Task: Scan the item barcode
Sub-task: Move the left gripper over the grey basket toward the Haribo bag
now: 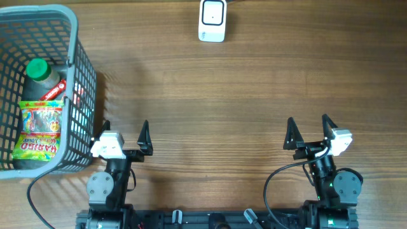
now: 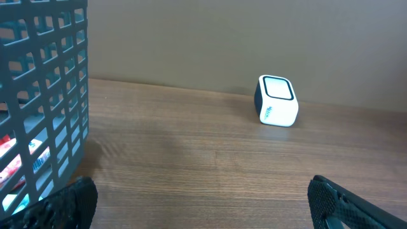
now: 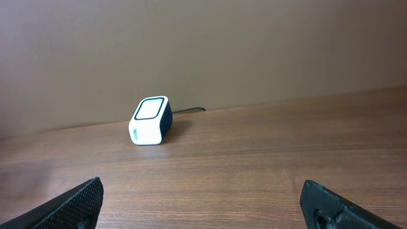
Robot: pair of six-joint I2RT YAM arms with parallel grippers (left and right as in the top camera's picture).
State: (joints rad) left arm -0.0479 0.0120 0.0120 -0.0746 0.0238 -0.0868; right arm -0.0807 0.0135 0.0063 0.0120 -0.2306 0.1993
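Note:
The robot's left gripper should close on the clear middle (image 1: 45, 121) of the yellow Haribo bag in the grey basket, because the bag's barcode should go to the scanner.
A white barcode scanner (image 1: 212, 20) stands at the far middle of the wooden table, also seen in the left wrist view (image 2: 276, 101) and the right wrist view (image 3: 151, 121). In the grey basket (image 1: 81, 76) at the left lie a green-capped clear jar (image 1: 43, 75) and a yellow Haribo bag (image 1: 41, 129). My left gripper (image 1: 124, 128) is open beside the basket's near right corner, with nothing between its fingers. My right gripper (image 1: 310, 126) is open at the near right, also holding nothing. Bare wood shows between both pairs of fingertips (image 2: 73, 200) (image 3: 79, 200).
The basket's grid wall (image 2: 44, 95) fills the left of the left wrist view, close to the left finger. A cable (image 3: 187, 111) runs from the scanner toward the back wall. A black cable (image 1: 280, 175) loops by the right arm's base.

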